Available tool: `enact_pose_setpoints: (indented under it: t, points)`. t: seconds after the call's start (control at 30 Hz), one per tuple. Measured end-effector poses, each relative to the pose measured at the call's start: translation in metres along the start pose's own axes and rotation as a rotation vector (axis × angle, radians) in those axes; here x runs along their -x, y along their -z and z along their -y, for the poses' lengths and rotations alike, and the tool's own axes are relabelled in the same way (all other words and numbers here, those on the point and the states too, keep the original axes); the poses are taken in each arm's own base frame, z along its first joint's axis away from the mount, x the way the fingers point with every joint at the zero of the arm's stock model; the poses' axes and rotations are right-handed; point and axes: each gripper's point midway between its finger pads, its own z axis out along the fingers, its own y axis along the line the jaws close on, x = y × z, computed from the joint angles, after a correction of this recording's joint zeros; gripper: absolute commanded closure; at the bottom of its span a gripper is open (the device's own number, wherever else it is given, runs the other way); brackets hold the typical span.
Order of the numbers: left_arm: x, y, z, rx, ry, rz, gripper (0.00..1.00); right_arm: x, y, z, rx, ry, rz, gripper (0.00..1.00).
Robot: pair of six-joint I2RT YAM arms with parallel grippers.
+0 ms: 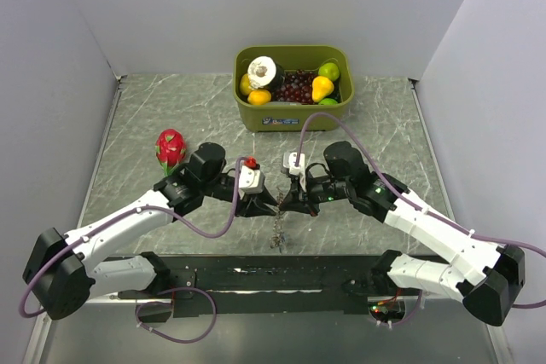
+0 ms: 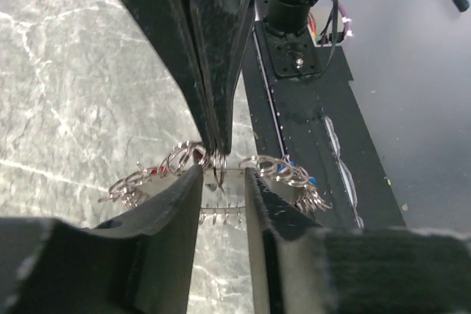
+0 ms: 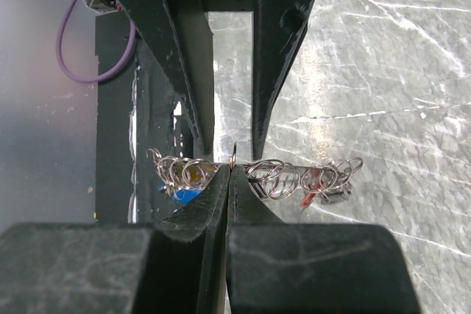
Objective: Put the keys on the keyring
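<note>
The keyring hangs by a small split ring from my right gripper alone. Next, my left gripper closes on that ring's free edge [image 3: 234, 151] before my right gripper opens.
Both grippers meet over the middle of the table. My right gripper [image 3: 231, 168] is shut on a small split ring [image 3: 232, 157] that stands edge-on above its tips. That ring belongs to a row of silver split rings strung along the thin keyring [image 3: 294, 174]. Keys hang from them, with blue [image 3: 184, 195] and red [image 3: 313, 179] heads. My left gripper [image 2: 223, 170] is open, its fingers [image 2: 180, 189] either side of the pinched ring [image 2: 215, 168] and the right gripper's tip [image 2: 217, 145]. In the top view the left gripper [image 1: 270, 204] and right gripper [image 1: 285, 202] nearly touch, with keys [image 1: 277, 240] dangling below.
A green bin [image 1: 294, 114] of toy fruit stands at the back centre. A pink dragon fruit [image 1: 170, 147] lies to the left, beside the left arm. The black base plate [image 1: 273, 274] runs along the near edge. Grey walls enclose the table.
</note>
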Motion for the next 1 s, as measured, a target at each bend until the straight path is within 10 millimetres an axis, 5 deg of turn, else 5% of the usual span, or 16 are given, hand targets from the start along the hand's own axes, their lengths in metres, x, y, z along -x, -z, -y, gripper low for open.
enact_pose_setpoints:
  t: [0.17,0.4,0.77,1.0]
  points:
    - [0.000,-0.006,0.000,-0.015,0.002,0.008,0.99,-0.001,0.000,-0.001,0.007,-0.005,-0.004,1.00]
    - [-0.002,-0.010,-0.001,-0.027,0.021,0.001,0.99,-0.006,0.000,-0.002,0.008,-0.018,-0.020,1.00]
    - [0.003,-0.009,0.003,0.044,0.000,0.129,0.99,0.017,0.015,-0.003,-0.058,0.043,0.120,0.48]
    - [0.022,-0.003,0.007,0.081,-0.027,0.283,0.99,0.029,0.024,0.000,-0.080,0.075,0.193,0.47]
